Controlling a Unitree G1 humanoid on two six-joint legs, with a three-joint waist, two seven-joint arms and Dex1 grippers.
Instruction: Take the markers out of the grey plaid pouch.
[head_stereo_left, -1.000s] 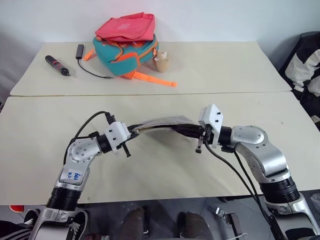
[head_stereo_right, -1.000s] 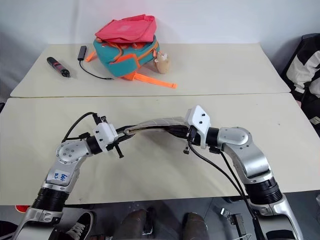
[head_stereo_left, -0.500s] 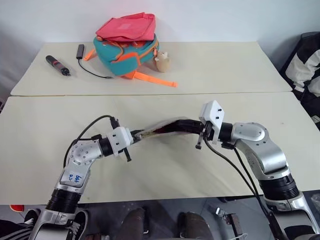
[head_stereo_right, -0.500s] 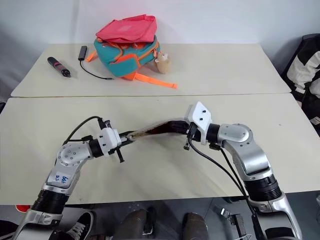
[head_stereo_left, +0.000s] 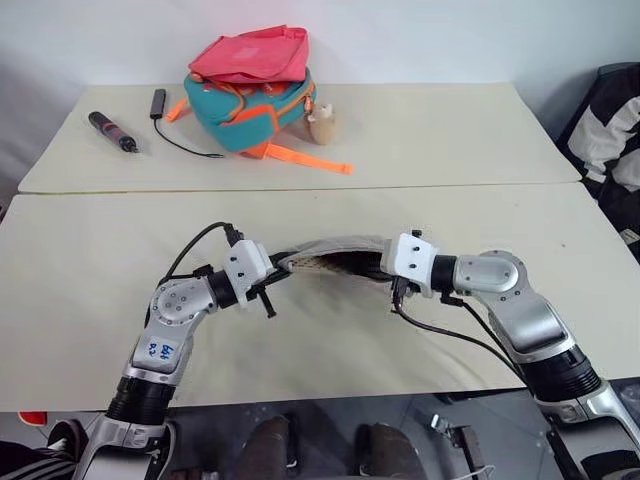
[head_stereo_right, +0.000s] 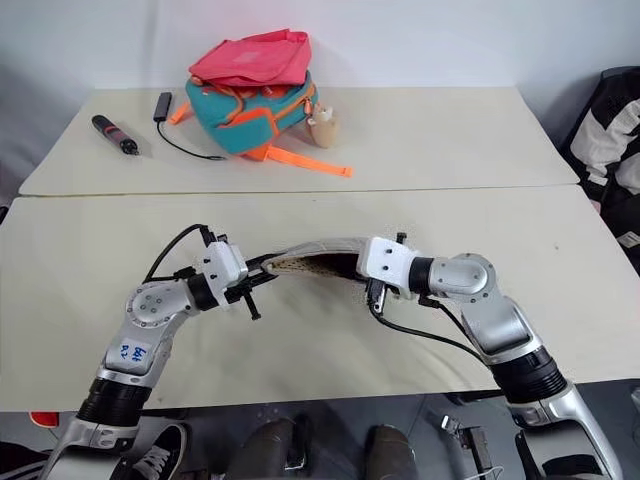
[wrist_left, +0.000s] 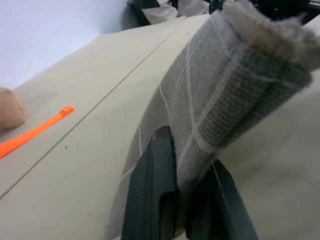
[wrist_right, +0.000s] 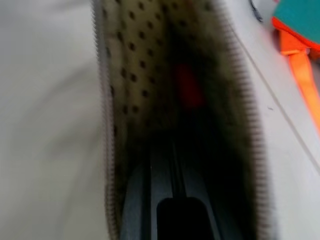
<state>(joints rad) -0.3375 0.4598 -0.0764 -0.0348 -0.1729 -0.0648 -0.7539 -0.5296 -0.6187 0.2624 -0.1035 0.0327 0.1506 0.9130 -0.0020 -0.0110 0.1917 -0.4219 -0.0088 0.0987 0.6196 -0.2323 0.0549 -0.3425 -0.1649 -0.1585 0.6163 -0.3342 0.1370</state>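
Note:
Next, I open my right gripper and close it around the dark body (wrist_right: 198, 120) below, because the marker's red end lies off beyond its shut fingertips inside the pouch.
The grey plaid pouch (head_stereo_left: 335, 247) hangs in an arc above the near table, held at the left end. My left gripper (head_stereo_left: 283, 273) is shut on its left end; the left wrist view shows the plaid fabric (wrist_left: 225, 85) pinched between the black fingers (wrist_left: 150, 190). My right gripper (head_stereo_left: 378, 266) is shut on nothing inside the right end. The right wrist view looks along its closed fingers into the open mouth, past the cream dotted lining (wrist_right: 130, 65). A blurred red patch, one of the markers (wrist_right: 186, 87), lies deep inside. The pouch hides the rest of its contents.
On the far table stand a teal-orange backpack (head_stereo_left: 250, 95) with a pink flap, a small beige item (head_stereo_left: 323, 125), a dark pen-like tool (head_stereo_left: 113, 131) and a black cable (head_stereo_left: 180, 140). A seam (head_stereo_left: 300, 188) divides the two tables. Striped black-and-white fabric (head_stereo_left: 612, 130) is at the right edge.
My right gripper has rolled and dipped slightly, turning the pouch's mouth so the dotted lining faces the head camera. My left gripper keeps its grip on the pouch.

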